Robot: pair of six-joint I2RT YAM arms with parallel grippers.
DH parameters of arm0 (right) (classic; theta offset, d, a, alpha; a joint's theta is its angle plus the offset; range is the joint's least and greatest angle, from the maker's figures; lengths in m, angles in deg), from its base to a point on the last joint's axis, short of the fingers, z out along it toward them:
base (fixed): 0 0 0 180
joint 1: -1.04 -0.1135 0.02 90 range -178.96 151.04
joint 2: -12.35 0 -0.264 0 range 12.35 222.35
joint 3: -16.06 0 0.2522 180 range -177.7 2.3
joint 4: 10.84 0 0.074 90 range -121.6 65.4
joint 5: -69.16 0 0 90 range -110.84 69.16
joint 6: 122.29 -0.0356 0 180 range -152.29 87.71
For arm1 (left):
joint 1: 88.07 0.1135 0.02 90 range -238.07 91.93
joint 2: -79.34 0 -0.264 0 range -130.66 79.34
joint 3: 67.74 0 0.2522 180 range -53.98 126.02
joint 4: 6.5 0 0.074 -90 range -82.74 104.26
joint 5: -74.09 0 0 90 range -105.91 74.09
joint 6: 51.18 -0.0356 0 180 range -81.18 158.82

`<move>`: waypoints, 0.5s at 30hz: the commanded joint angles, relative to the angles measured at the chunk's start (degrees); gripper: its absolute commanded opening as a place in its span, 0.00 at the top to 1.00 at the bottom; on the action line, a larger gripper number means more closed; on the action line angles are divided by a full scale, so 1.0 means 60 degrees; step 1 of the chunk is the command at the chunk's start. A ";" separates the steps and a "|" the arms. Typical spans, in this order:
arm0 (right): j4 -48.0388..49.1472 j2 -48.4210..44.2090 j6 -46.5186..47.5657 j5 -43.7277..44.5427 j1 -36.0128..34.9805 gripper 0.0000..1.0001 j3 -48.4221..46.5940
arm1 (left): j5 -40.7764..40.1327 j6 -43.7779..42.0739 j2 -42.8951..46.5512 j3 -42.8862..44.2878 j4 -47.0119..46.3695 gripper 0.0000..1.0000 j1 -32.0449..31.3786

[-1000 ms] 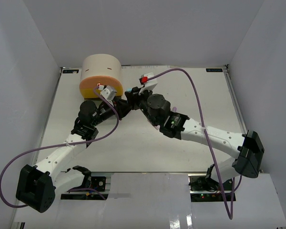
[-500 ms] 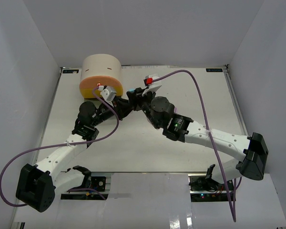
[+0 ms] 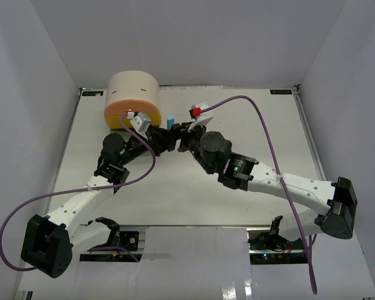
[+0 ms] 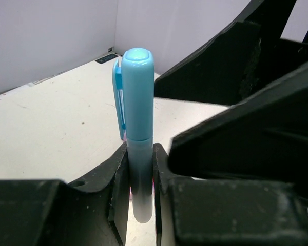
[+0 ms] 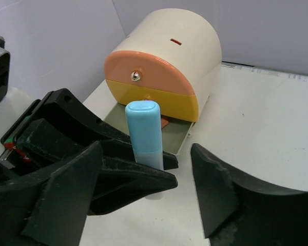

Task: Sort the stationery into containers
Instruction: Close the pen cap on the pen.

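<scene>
My left gripper's fingers are between my right gripper's fingers. Next, my right gripper moves back and takes the light blue marker's cap (image 5: 144, 124) from its top end.
A light blue marker (image 4: 137, 118) stands upright, and my left gripper (image 4: 140, 174) is shut on its pale lower barrel. From above, the marker (image 3: 170, 120) sticks up just right of the beige cabinet (image 3: 132, 92), with the left gripper (image 3: 164, 133) below it. My right gripper (image 5: 154, 189) is open, its jaws spread wide to either side of the marker (image 5: 143, 134) and of the left fingers (image 5: 128, 171), touching neither. The cabinet's grey-green bottom drawer (image 5: 184, 137) is pulled out with a small orange piece (image 5: 165, 122) inside. The orange drawer (image 5: 154, 69) and yellow drawer (image 5: 159, 100) are shut.
Both arms meet in front of the cabinet, the right gripper (image 3: 179, 134) close beside the left. Purple cables (image 3: 256, 125) loop over the table (image 3: 250, 112). White walls enclose the table on three sides.
My right gripper has opened and let go of the blue marker, which stays in the left gripper. The right arm has moved only slightly, uncovering more of the marker from above.
</scene>
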 commanded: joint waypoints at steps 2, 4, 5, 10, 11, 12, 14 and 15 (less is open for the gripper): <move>-0.0065 -0.1146 0.0234 0.0066 -0.0097 0.18 0.0125 | 0.0184 -0.0120 0.0055 -0.0003 -0.0316 1.00 0.0042; -0.0431 -0.1498 0.0541 0.0167 -0.0097 0.09 0.0183 | 0.0330 -0.0135 0.0055 -0.0061 -0.0316 1.00 0.0042; -0.0534 -0.1906 0.0629 0.0226 -0.0097 0.04 0.0358 | 0.0403 -0.0120 0.0055 -0.0076 -0.0316 1.00 0.0042; -0.0798 -0.3154 0.1244 0.0169 -0.0010 0.10 0.0945 | 0.1281 -0.0193 0.0011 0.0055 -0.0083 1.00 0.0042; -0.0930 -0.3460 0.1463 -0.0194 0.0077 0.10 0.0989 | 0.1442 -0.0208 -0.0004 0.0114 -0.0038 1.00 0.0042; -0.1003 -0.3579 0.1581 -0.0459 0.0151 0.10 0.1076 | 0.1589 -0.0208 -0.0062 0.0144 0.0006 1.00 0.0042; -0.1135 -0.3886 0.1800 -0.1351 0.0413 0.10 0.1121 | 0.2116 -0.0208 -0.0121 0.0289 0.0123 1.00 0.0042; -0.1150 -0.3946 0.1845 -0.1747 0.0531 0.10 0.1136 | 0.2277 -0.0222 -0.0150 0.0334 0.0182 1.00 0.0042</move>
